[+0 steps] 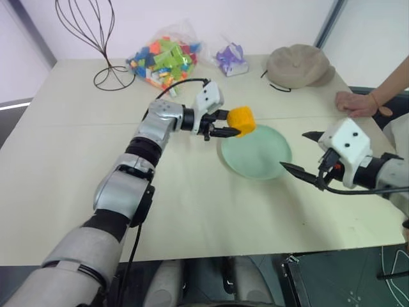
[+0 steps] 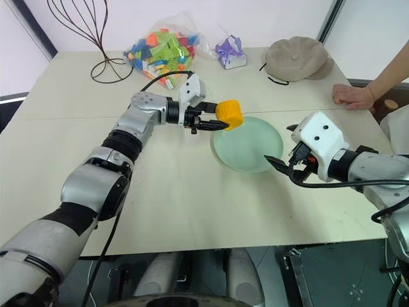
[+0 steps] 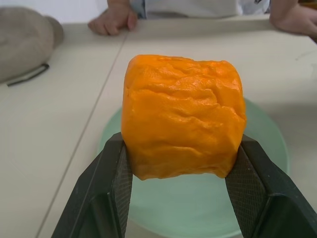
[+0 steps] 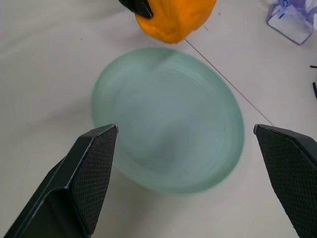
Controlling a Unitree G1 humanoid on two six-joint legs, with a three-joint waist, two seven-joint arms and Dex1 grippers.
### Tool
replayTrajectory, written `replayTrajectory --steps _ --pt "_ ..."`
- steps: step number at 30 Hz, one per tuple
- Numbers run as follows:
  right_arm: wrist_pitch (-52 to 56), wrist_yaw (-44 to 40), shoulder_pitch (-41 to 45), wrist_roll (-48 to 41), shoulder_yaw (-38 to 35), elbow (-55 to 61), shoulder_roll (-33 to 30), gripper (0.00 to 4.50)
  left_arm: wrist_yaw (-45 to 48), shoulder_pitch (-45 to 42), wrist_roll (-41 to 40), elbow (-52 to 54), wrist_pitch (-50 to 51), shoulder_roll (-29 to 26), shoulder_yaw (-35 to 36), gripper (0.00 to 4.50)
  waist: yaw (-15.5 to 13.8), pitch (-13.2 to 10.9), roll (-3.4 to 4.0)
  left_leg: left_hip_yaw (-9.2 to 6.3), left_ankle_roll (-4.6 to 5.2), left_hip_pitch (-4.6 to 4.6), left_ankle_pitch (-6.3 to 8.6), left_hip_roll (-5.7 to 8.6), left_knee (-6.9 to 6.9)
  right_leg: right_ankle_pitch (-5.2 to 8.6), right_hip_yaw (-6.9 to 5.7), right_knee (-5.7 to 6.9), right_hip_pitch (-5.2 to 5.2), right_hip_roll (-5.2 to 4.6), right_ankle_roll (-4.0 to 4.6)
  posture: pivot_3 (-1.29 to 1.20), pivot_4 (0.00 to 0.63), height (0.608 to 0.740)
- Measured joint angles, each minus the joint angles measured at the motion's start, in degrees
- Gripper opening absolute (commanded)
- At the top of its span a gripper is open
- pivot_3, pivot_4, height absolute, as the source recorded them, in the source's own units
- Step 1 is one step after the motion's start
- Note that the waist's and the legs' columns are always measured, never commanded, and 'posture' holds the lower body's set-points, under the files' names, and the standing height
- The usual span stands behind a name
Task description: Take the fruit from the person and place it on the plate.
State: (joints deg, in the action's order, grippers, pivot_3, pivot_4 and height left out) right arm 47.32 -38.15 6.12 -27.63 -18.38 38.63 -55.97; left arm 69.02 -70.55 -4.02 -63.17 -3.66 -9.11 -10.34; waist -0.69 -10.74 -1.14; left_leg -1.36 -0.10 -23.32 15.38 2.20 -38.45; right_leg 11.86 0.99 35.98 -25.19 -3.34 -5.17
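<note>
My left gripper is going to set the fruit down on the pale green plate, just inside the rim (image 1: pixel 242 153) (image 3: pixel 210 201) nearest it.
My left gripper (image 1: pixel 231 126) is shut on the fruit (image 1: pixel 242 120), a blocky orange lump held just above the left rim of the pale green plate (image 1: pixel 259 157). From the left wrist, the fruit (image 3: pixel 183 116) sits squeezed between both black fingers (image 3: pixel 111 188), with the plate (image 3: pixel 267 144) beneath it. My right gripper (image 1: pixel 305 155) hovers open at the plate's right edge, nothing between its fingers (image 4: pixel 86 183). The person's hand (image 1: pixel 355 103) rests on the table at the far right.
A tan cap (image 1: pixel 297 65) lies at the back right. A clear bag of coloured bricks (image 1: pixel 164 59), a small purple packet (image 1: pixel 230 59) and a black wire stand (image 1: pixel 96 38) line the back of the table.
</note>
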Motion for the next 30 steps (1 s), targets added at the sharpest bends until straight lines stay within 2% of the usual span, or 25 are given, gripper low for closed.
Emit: replayTrajectory --steps 8,17,30 --pt "1.17 1.56 -1.67 -0.17 -0.57 2.45 0.85 4.50 3.96 -0.01 5.26 -4.44 -0.22 1.83 -2.38 2.08 -0.02 -0.01 -0.01 -0.04 0.09 -0.06 0.05 -0.03 -0.23 0.00 -0.02 0.04 0.01 0.05 0.00 0.00 0.150 0.740" --pt "2.38 2.75 -1.56 -0.22 -0.70 3.55 0.87 4.50 0.27 0.03 9.77 -6.72 -0.87 3.87 -2.47 2.08 -0.05 -0.01 -0.01 -0.05 0.34 -0.10 0.20 -0.04 -0.51 0.01 -0.03 0.06 0.11 0.04 -0.05 0.00 0.150 0.740" --pt "2.46 2.88 -1.18 -0.27 -1.00 3.85 0.86 4.50 -1.04 0.49 10.93 -7.05 -1.65 4.84 -2.31 2.08 -0.05 -0.01 -0.01 -0.05 0.37 -0.09 0.22 -0.04 -0.54 0.01 -0.03 0.06 0.12 0.04 -0.06 0.00 0.150 0.740"
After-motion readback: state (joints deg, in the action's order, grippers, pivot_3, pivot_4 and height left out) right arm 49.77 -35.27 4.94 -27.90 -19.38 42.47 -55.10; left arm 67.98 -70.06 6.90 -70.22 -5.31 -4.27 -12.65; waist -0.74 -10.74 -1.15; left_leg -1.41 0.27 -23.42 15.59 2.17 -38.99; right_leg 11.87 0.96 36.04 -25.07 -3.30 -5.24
